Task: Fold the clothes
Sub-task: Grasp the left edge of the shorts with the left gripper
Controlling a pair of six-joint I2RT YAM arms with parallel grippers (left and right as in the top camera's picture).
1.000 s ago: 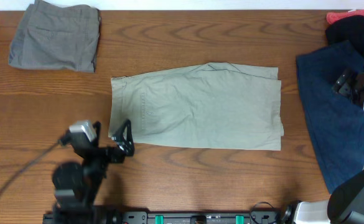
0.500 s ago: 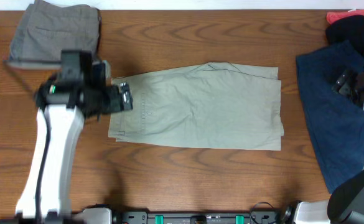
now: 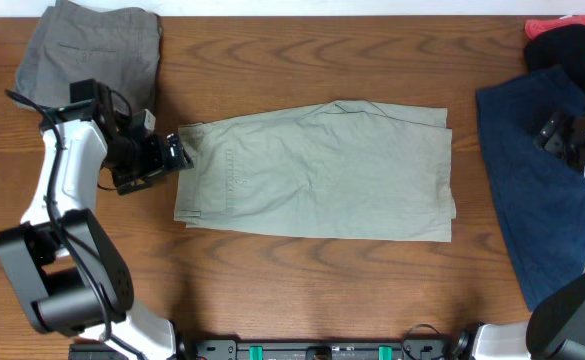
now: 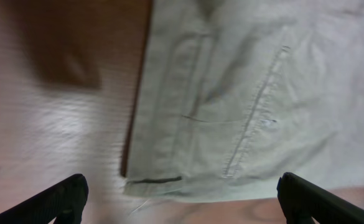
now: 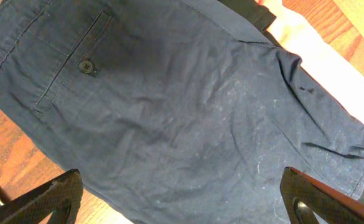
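The light beige-khaki shorts have a waistband (image 3: 186,187) (image 4: 168,137). Next, my left gripper closes on it between its middle and its near-side corner.
The light beige-khaki shorts (image 3: 317,172) lie folded flat in the middle of the table, waistband end to the left. My left gripper (image 3: 177,155) hovers at that left edge, open and empty. In the left wrist view the shorts' pocket seam and waistband corner (image 4: 231,106) fill the frame between the open fingers (image 4: 182,208). My right gripper (image 3: 562,135) is open above the navy shorts (image 3: 532,190), which fill the right wrist view (image 5: 182,118) between the wide-open fingers (image 5: 185,199).
A folded grey pair (image 3: 92,58) lies at the back left. A black garment (image 3: 572,45) and a red one (image 3: 562,25) are piled at the back right, next to the navy shorts. The table (image 3: 302,280) is brown wood.
My left arm swung from the table's front left up to the shorts' left edge, then drew back a little to the left. The right arm has not moved.
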